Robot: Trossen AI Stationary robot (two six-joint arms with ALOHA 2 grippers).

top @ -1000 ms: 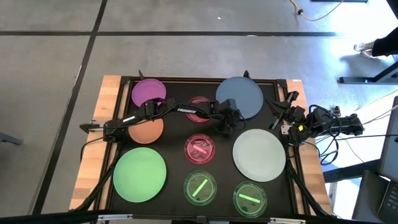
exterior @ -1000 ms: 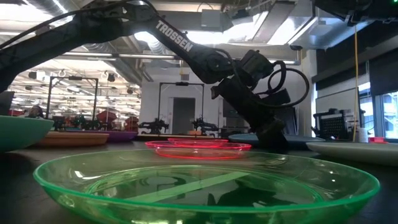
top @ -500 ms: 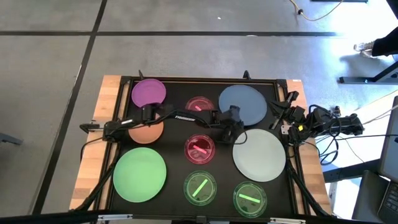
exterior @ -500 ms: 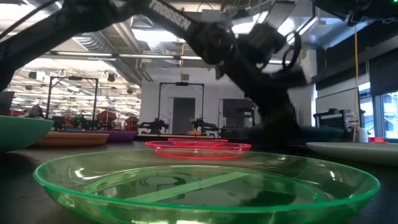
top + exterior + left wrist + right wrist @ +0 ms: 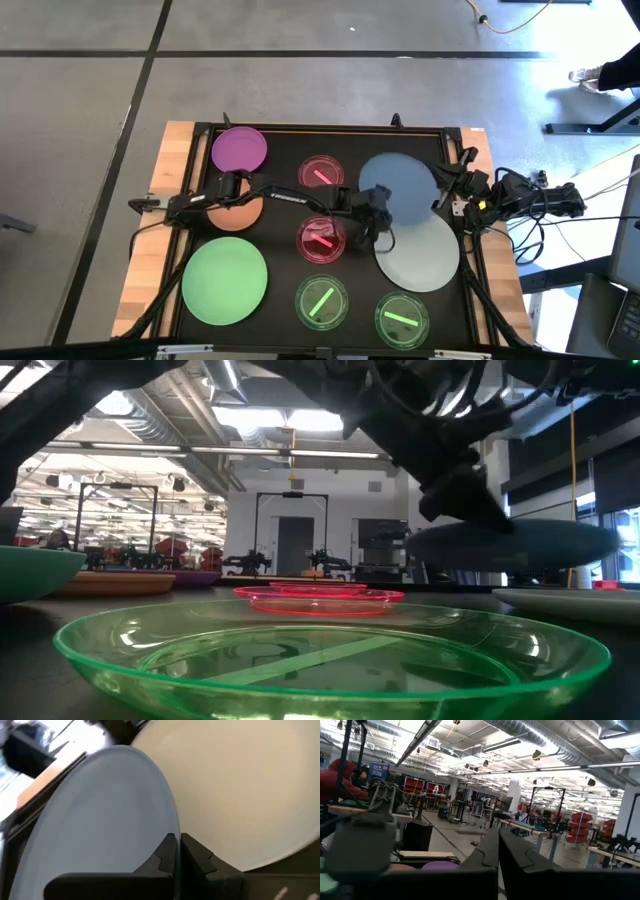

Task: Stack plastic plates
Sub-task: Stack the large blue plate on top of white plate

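Next, I let go of the large blue plate with my left gripper, squarely on top of the large white plate (image 5: 421,248) (image 5: 240,775).
My left gripper (image 5: 372,218) reaches across the middle of the table and is shut on the large blue plate (image 5: 400,188), which hangs in the air in the low view (image 5: 512,545). The blue plate partly overlaps the far edge of the large white plate (image 5: 420,255), which lies flat on the mat (image 5: 240,780). My right gripper (image 5: 447,192) waits shut at the table's right edge, touching nothing (image 5: 497,847). My left gripper pinches the blue plate's rim (image 5: 172,827) on the plate's left-near side between its two fingers (image 5: 197,857). The fingers come from the table's left, slanting down. The plate is lifted clear of the mat and nearly level, above the white plate's far part.
Flat on the black mat lie the purple plate (image 5: 240,148), the orange plate (image 5: 236,212) under my left arm, the large green plate (image 5: 224,282), two small pink plates (image 5: 320,170) (image 5: 321,241) and two small green ones (image 5: 321,302) (image 5: 401,318). Cables crowd the right edge.
My left gripper has moved toward the table's near edge and right, and risen, keeping its hold on the blue plate. The plate has left its far-right spot on the mat, been lifted clear, and now overlaps the white plate.
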